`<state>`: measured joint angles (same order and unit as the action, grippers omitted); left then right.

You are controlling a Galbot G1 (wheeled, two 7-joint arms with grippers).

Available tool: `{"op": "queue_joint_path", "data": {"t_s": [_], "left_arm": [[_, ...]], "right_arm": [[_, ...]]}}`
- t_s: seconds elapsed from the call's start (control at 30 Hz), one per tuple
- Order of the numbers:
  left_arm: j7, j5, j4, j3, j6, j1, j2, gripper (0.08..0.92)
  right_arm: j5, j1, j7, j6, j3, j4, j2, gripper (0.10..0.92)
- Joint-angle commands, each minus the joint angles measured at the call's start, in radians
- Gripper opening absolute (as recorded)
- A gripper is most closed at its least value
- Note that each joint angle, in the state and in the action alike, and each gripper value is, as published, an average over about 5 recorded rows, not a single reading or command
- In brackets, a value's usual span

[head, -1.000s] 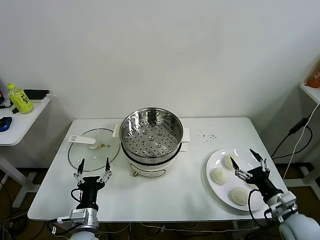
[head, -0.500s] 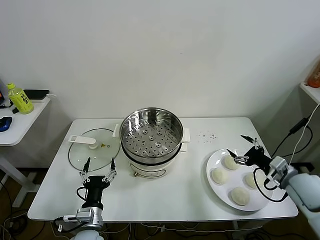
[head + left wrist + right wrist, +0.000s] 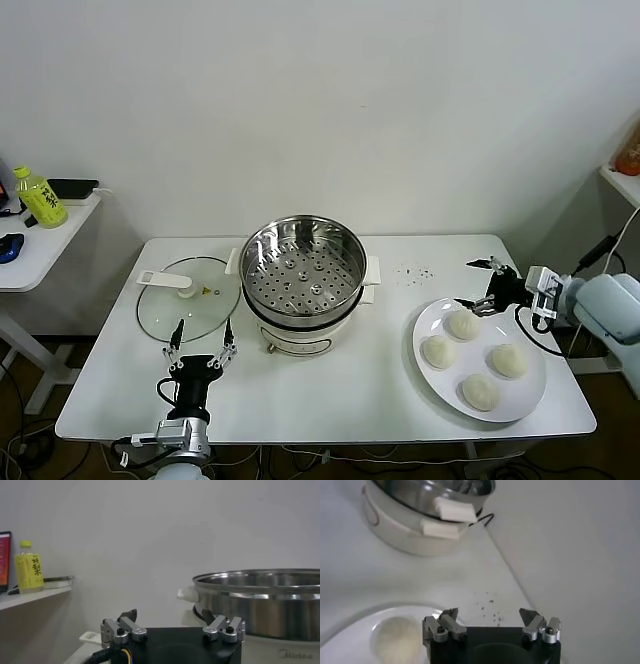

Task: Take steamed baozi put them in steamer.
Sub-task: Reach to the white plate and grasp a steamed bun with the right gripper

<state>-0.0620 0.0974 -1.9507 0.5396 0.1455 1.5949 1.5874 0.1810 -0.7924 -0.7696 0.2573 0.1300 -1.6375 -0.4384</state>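
The sides of the farthest baozi [image 3: 463, 324] [image 3: 397, 640] on the white plate, the one nearest the dark specks, will be gripped by my right gripper.
The steamer [image 3: 303, 270] stands at the table's middle, its perforated tray bare. Several cream-white baozi lie on a white plate [image 3: 424, 325] at the right, among them one at the far side [image 3: 463, 324], one at the left [image 3: 438, 351] and one at the front [image 3: 480, 391]. My right gripper [image 3: 468, 284] hovers open just beyond the plate's far edge, next to the farthest bun and touching nothing. In the right wrist view its jaws [image 3: 489, 616] stand wide over bare table, with that baozi [image 3: 395, 637] beside one finger. My left gripper [image 3: 203, 326] waits open at the front left.
A glass lid [image 3: 190, 295] with a white handle lies left of the steamer, just beyond the left gripper. Dark specks [image 3: 412, 272] dot the table between steamer and plate. A side table with a yellow bottle [image 3: 38, 197] stands at the far left. A black cable hangs at the right.
My right gripper has swung from the plate's near right edge up and round to its far edge. The left gripper crept slightly to the right. The buns have not moved.
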Motion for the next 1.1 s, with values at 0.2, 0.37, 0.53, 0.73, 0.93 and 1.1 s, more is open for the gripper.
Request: {"op": "queue_joint_path", "data": {"t_s": [0.2,0.37,0.53,0.73,0.93,1.1], "left_arm": [[-0.006,-0.002,-0.006,0.002,0.001,0.009,-0.004,0.823],[-0.009,-0.005,-0.014,0.008,0.001,0.014,-0.007,0.823],[-0.011,-0.01,-0.026,0.012,-0.012,0.003,-0.016,0.823],[-0.01,-0.019,-0.037,0.013,-0.024,-0.004,-0.023,0.823],[-0.01,-0.02,-0.044,0.015,-0.028,-0.005,-0.023,0.823],[-0.011,-0.019,-0.039,0.017,-0.026,-0.001,-0.027,0.823]], "right_arm": [[-0.045,0.686,-0.338,-0.018,-0.699,0.223,0.015,0.823],[-0.069,0.866,-0.377,-0.043,-0.899,0.317,-0.073,0.823],[-0.092,0.947,-0.403,-0.069,-1.015,0.41,-0.148,0.823],[-0.121,0.971,-0.431,-0.09,-1.075,0.487,-0.204,0.823],[-0.157,0.956,-0.411,-0.108,-1.088,0.525,-0.246,0.823],[-0.191,0.933,-0.401,-0.131,-1.079,0.547,-0.261,0.823]]}}
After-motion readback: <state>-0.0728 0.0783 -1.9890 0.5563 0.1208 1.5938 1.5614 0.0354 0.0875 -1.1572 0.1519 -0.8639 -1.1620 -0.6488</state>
